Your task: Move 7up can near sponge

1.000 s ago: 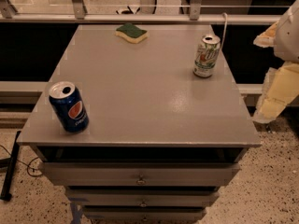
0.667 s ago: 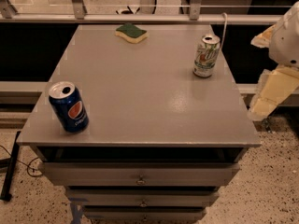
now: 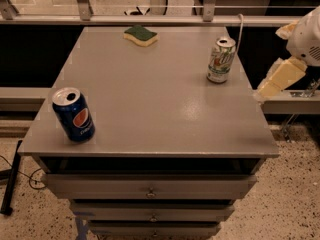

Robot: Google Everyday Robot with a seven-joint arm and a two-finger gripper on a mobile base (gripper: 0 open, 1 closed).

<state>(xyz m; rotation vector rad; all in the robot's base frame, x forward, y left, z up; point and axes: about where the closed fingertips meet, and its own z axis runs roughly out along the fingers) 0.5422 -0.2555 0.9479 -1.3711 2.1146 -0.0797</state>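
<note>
The 7up can is next for my gripper, which should go to it and close around its middle (image 3: 219,63), well below the silver top.
The 7up can (image 3: 220,60) stands upright near the right edge of the grey table top (image 3: 160,99), white with green lettering and a silver top. The sponge (image 3: 140,35), dark green over yellow, lies flat near the table's far edge, left of the can and well apart from it. My gripper (image 3: 279,78) hangs off the table's right side, to the right of the can and a little nearer than it, touching nothing. It holds nothing that I can see.
A dark blue Pepsi can (image 3: 74,114) stands near the front left corner. The table is a cabinet with drawers (image 3: 150,188) below. A metal rail (image 3: 160,19) runs behind the far edge. A thin white cable (image 3: 240,26) rises behind the 7up can.
My gripper has moved a little left and back, closer to the table's right edge and the 7up can. The cans and sponge have not moved.
</note>
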